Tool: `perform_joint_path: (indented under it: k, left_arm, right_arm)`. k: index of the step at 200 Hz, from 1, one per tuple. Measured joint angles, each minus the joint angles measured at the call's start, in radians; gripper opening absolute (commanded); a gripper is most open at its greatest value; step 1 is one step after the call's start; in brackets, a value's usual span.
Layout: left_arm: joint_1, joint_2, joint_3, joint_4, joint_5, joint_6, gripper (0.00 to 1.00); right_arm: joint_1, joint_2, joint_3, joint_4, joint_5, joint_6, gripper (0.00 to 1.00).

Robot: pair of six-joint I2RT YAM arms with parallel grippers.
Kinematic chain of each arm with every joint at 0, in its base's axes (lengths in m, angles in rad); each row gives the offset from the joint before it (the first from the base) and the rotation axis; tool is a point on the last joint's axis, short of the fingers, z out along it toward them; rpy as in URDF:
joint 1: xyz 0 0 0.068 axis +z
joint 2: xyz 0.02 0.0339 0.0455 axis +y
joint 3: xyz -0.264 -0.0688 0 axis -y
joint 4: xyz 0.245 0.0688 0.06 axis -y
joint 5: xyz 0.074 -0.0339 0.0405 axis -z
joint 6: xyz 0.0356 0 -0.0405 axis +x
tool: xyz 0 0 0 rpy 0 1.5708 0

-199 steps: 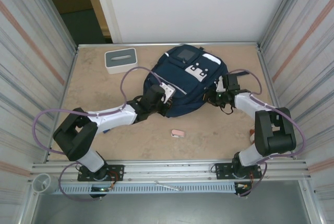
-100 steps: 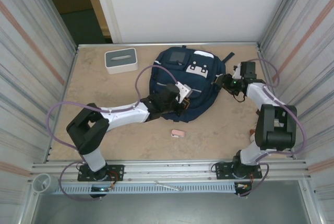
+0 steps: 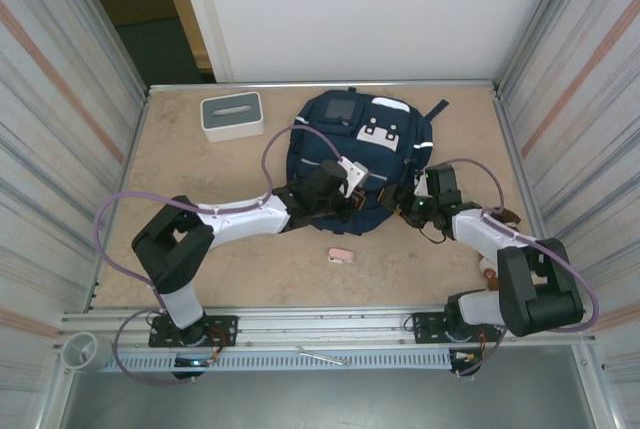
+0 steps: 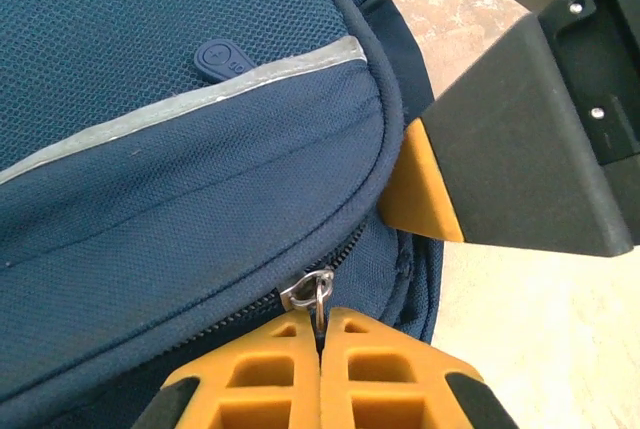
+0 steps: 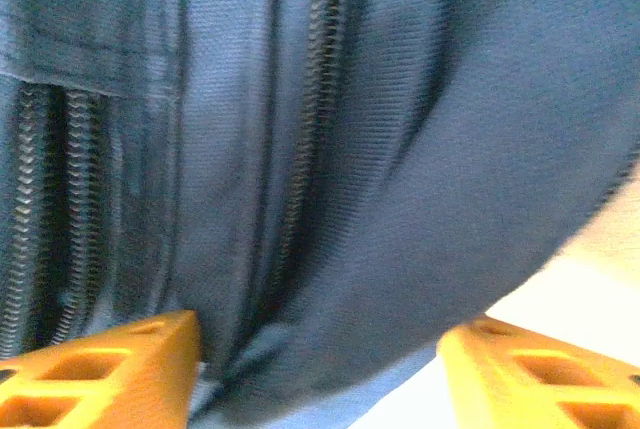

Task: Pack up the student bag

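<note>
The bag's side fabric sits loose in the robot's open right gripper, so that gripper should pinch the fabric's fold (image 5: 330,344) and brace the bag while the left gripper pulls the zipper.
The student bag (image 3: 372,134), navy blue with white patches, lies flat at the middle back of the table. My left gripper (image 3: 358,199) is at the bag's near edge, shut on the metal ring of a zipper pull (image 4: 314,294); its orange fingertips (image 4: 320,339) meet with the ring pinched between them. My right gripper (image 3: 405,201) sits at the bag's near right side, open. In the right wrist view its fingers (image 5: 110,364) stand wide apart, with blurred bag fabric (image 5: 400,149) and zipper rows bulging between them. One right finger (image 4: 420,184) presses against the bag's side seam.
A grey-and-white box (image 3: 232,115) stands at the back left. A small pink object (image 3: 341,256) lies on the table in front of the bag. Corrugated walls close both sides, and a metal rail (image 3: 330,324) runs along the near edge.
The right gripper opened and moved a little along the bag's right side. The bag turned early on, its near end swinging right; the left gripper stayed shut on the zipper pull.
</note>
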Motion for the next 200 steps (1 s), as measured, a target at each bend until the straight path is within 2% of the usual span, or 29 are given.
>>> perform_joint_path:
  k: [13, 29, 60, 89, 128, 142, 167, 178, 200]
  left_arm:
    - [0.0, 0.0, -0.004, -0.001, -0.01, 0.002, 0.0]
    - [-0.001, -0.004, -0.02, -0.003, -0.03, 0.013, 0.0]
    - [0.012, -0.031, -0.06, -0.015, -0.088, 0.053, 0.0]
    - [0.066, -0.084, -0.106, -0.037, -0.143, 0.084, 0.0]
    - [0.095, -0.116, -0.12, -0.062, -0.169, 0.103, 0.0]
    - [0.094, -0.124, -0.125, -0.053, -0.148, 0.098, 0.0]
    - [0.077, -0.126, -0.126, -0.025, -0.101, 0.057, 0.0]
    - [0.064, -0.124, -0.123, -0.021, -0.089, 0.037, 0.0]
    - [0.033, -0.095, -0.083, -0.023, -0.071, 0.005, 0.0]
  right_arm:
    - [0.001, 0.011, 0.002, 0.029, 0.0, 0.008, 0.13]
    - [-0.017, 0.019, 0.004, 0.046, -0.011, 0.008, 0.0]
    - [-0.098, 0.019, 0.005, 0.03, -0.038, -0.015, 0.0]
    - [-0.175, 0.009, 0.026, -0.021, -0.045, -0.064, 0.0]
    - [-0.198, 0.039, 0.157, -0.174, -0.061, -0.157, 0.0]
    - [-0.209, 0.079, 0.215, -0.216, -0.062, -0.185, 0.08]
    - [-0.262, 0.108, 0.267, -0.244, -0.056, -0.219, 0.37]
    - [-0.296, 0.093, 0.267, -0.24, -0.041, -0.219, 0.47]
    - [-0.323, 0.003, 0.22, -0.222, -0.002, -0.213, 0.61]
